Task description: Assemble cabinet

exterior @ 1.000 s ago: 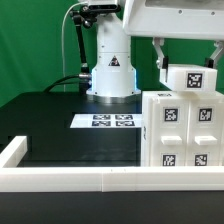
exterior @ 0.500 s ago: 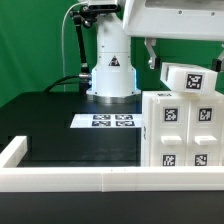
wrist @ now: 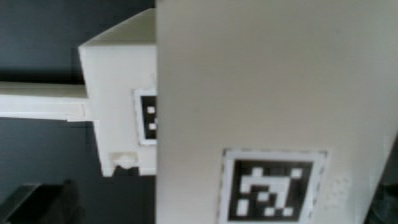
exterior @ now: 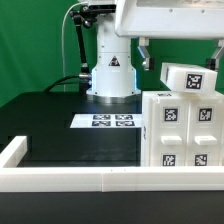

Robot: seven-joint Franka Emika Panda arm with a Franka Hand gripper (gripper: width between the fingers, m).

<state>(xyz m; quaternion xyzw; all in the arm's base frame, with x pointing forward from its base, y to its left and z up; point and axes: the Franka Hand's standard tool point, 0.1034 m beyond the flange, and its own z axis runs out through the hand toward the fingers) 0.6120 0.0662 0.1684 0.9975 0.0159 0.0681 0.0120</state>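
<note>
Next, my gripper grips the block's sides (exterior: pixel 166 76), turns it square and sets it flush, because the white block sits tilted and crooked on top of the cabinet.
The cabinet (exterior: pixel 185 130) is the large white tagged box at the exterior view's right, by the front rail. A smaller white tagged block (exterior: pixel 190 78) lies tilted on top of it. My gripper (exterior: pixel 178 55) hangs just above that block, with its fingers (exterior: pixel 143 52) spread wide and the near finger clear of the block's side. In the wrist view a broad white panel with a tag (wrist: pixel 276 185) fills most of the picture, and a white box part (wrist: pixel 116 85) shows behind it. One dark fingertip (wrist: pixel 45 205) shows beside the panel, not touching it.
The marker board (exterior: pixel 105 121) lies flat on the black table, in front of the robot base (exterior: pixel 112 75). A low white rail (exterior: pixel 60 178) edges the table's front and the exterior view's left side. A green wall stands behind.
The hand has shifted toward the exterior view's left. Its near finger has moved away from the tilted block's side. The block and cabinet have not moved.
</note>
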